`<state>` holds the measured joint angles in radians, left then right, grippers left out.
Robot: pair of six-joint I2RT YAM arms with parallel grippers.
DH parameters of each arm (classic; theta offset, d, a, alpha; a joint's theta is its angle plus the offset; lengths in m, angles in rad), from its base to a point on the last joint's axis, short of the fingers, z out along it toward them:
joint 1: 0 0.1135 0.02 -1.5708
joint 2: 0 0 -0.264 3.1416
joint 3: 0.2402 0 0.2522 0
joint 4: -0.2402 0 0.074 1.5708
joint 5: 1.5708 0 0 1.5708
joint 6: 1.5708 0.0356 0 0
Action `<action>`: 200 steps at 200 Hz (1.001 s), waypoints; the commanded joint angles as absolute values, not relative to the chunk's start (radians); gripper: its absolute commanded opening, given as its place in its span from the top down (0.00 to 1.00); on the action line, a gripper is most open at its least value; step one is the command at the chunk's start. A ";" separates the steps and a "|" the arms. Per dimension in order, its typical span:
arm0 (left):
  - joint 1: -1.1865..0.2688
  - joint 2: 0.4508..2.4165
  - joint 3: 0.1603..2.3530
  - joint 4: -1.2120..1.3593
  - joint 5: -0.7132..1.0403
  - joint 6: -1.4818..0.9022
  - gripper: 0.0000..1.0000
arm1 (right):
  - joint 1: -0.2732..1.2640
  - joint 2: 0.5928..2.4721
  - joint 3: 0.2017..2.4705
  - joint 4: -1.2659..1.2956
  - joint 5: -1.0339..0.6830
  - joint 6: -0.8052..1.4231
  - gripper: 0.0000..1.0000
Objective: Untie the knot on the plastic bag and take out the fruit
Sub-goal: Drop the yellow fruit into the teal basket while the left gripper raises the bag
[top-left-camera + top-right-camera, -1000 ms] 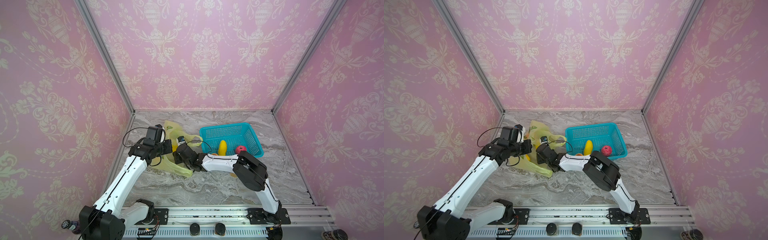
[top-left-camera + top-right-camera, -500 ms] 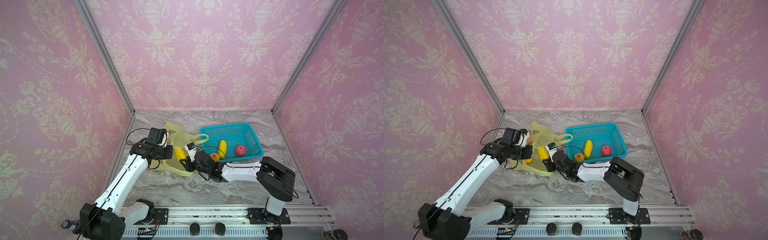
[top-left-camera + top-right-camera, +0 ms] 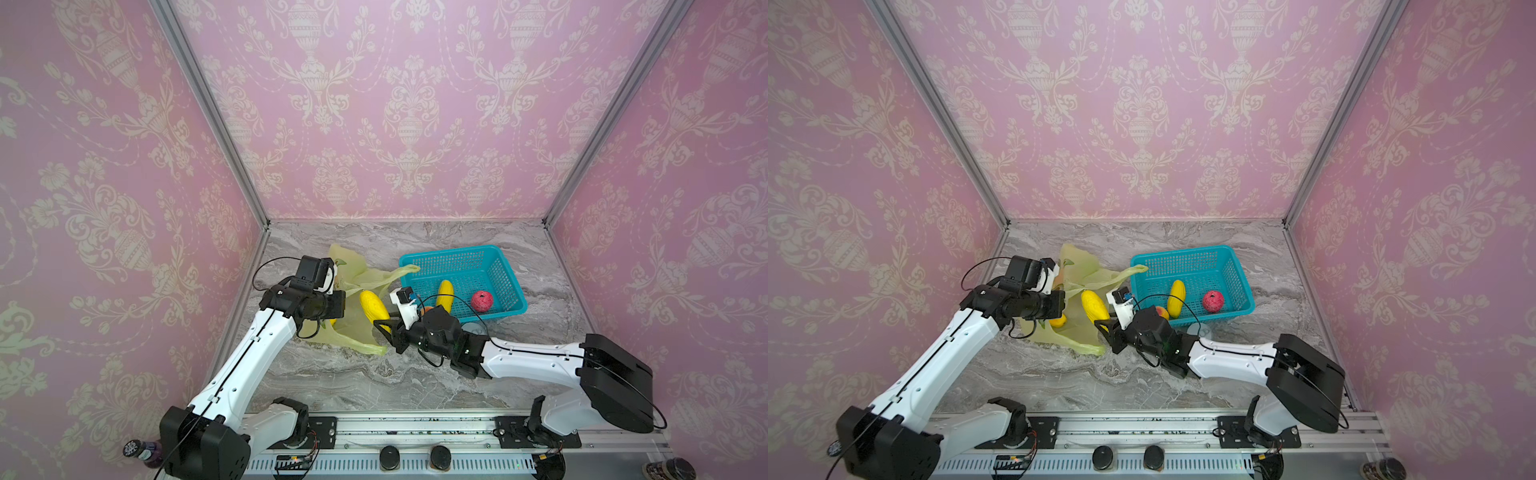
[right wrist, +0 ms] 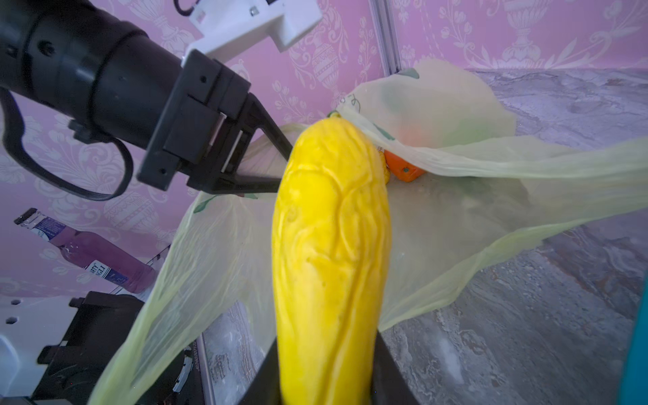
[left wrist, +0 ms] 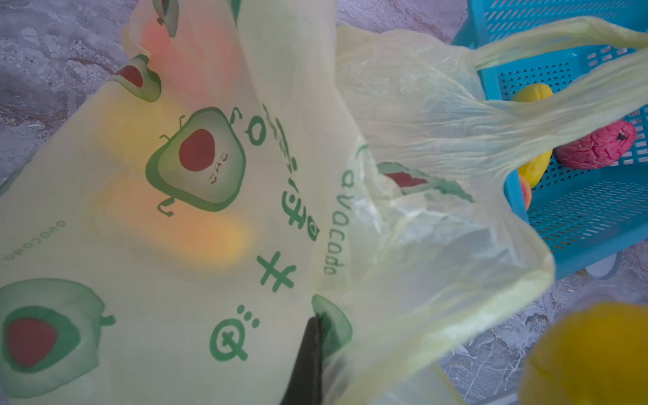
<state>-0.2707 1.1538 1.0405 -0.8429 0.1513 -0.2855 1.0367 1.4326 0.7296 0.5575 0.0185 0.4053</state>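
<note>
The robot's right gripper will put the long yellow fruit down between the basket's yellow fruit and pink-red fruit (image 3: 463, 301).
The yellow-green plastic bag (image 3: 359, 278) lies slack at the left, its mouth open toward the basket. No knot is in view; one handle loop (image 3: 401, 272) trails loose onto the basket rim. My left gripper (image 5: 317, 324) is shut on a fold of the bag's film. My right gripper (image 3: 384, 329) is shut on a long yellow fruit (image 3: 374, 305), gripping its near end (image 4: 331, 350) and holding it just outside the bag's mouth. An orange fruit (image 4: 403, 169) and a pink-red glow (image 5: 182, 38) show inside the bag.
A teal mesh basket (image 3: 505, 266) at the right holds a yellow long fruit (image 3: 445, 293), a pink-red one (image 3: 482, 300) and a peach-coloured one (image 3: 1162, 311). A pale round lid (image 3: 1198, 330) lies by its front. The left wall is close. Bottles stand off the front corners (image 3: 141, 451).
My right gripper has drawn back out of the bag toward the front right with the long yellow fruit, the gripper rising. The left gripper keeps its hold on the bag.
</note>
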 commanded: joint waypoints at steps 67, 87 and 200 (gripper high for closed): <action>-0.269 1.172 1.091 -0.853 0.119 -0.269 1.00 | 0.881 0.975 0.605 0.091 0.397 0.368 0.91; -0.269 1.254 1.240 -0.879 0.116 -0.308 1.00 | 0.743 0.968 0.600 0.031 0.387 0.402 0.89; -0.464 1.046 1.186 -0.744 -0.031 -0.172 1.00 | 0.543 1.388 0.742 -0.179 0.315 0.431 0.96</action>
<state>-0.4110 1.1618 1.2716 -0.7460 0.0689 -0.2661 0.5507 1.3533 0.7170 -0.1188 0.3298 0.3969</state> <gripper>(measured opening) 0.047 0.278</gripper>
